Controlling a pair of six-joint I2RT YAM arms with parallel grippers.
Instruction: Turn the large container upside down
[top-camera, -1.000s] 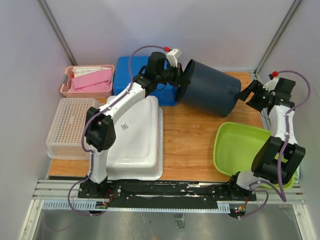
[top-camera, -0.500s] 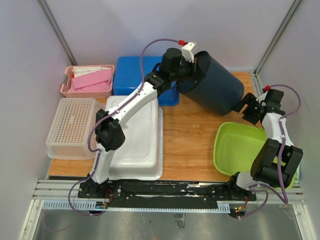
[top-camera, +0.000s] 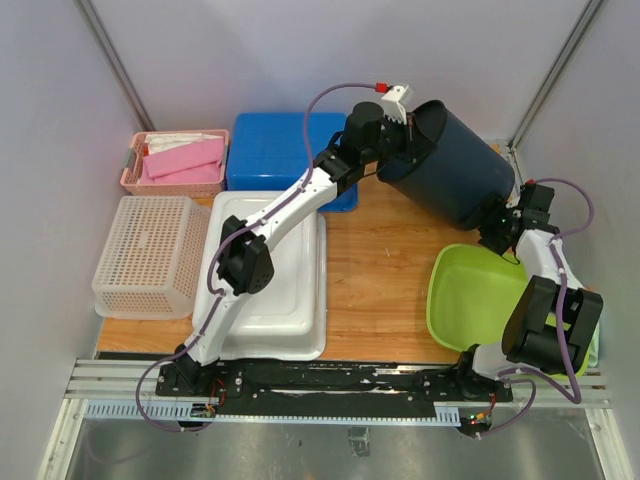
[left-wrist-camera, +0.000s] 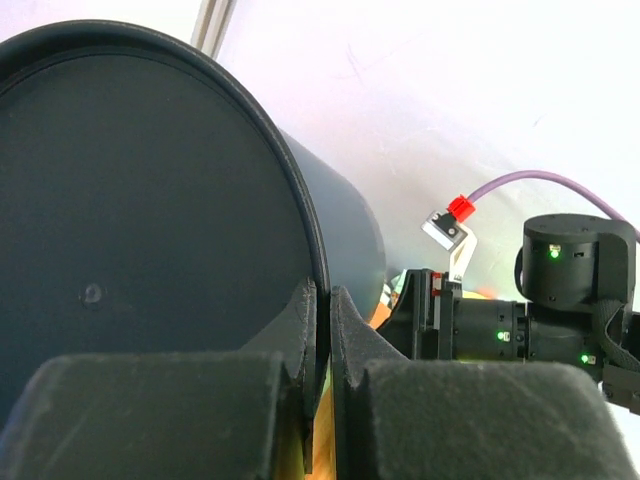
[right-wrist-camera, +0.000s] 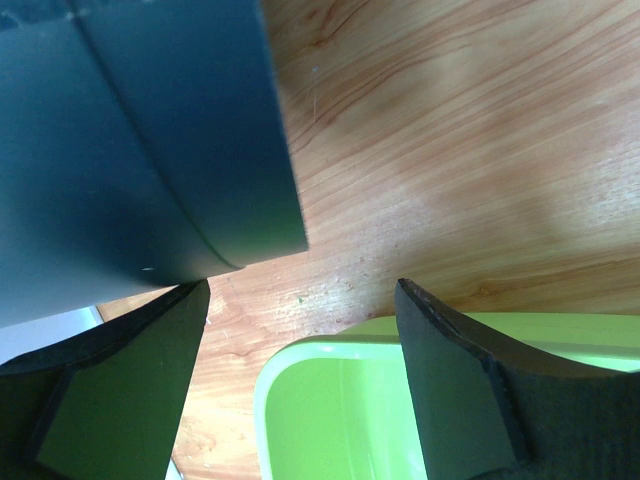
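The robot's left gripper needs to release the large container on the table (top-camera: 436, 182) between the blue box and the lime-green tub. The container is now lifted at the table's back.
The large container (top-camera: 455, 180) is a dark blue-grey round tub, lifted and tilted at the back right of the table. My left gripper (top-camera: 412, 128) is shut on its rim at the upper left; in the left wrist view the rim (left-wrist-camera: 318, 262) sits pinched between the two fingers, with the container's inside (left-wrist-camera: 130, 230) filling the left. My right gripper (top-camera: 497, 232) stands open just under the container's lower right end. In the right wrist view the container's wall (right-wrist-camera: 130, 140) hangs above the left finger (right-wrist-camera: 120, 380), with nothing between the jaws.
A lime-green tub (top-camera: 475, 295) lies at the front right, right under my right gripper (right-wrist-camera: 300, 295). An upturned white tub (top-camera: 270, 270) is at the centre left. A blue box (top-camera: 275, 150), a pink basket (top-camera: 135, 165) and a white lattice basket (top-camera: 150, 250) stand at the left.
My left arm has carried the container to the right and tipped it further. My right gripper has dropped down and inward, under the container's lower end.
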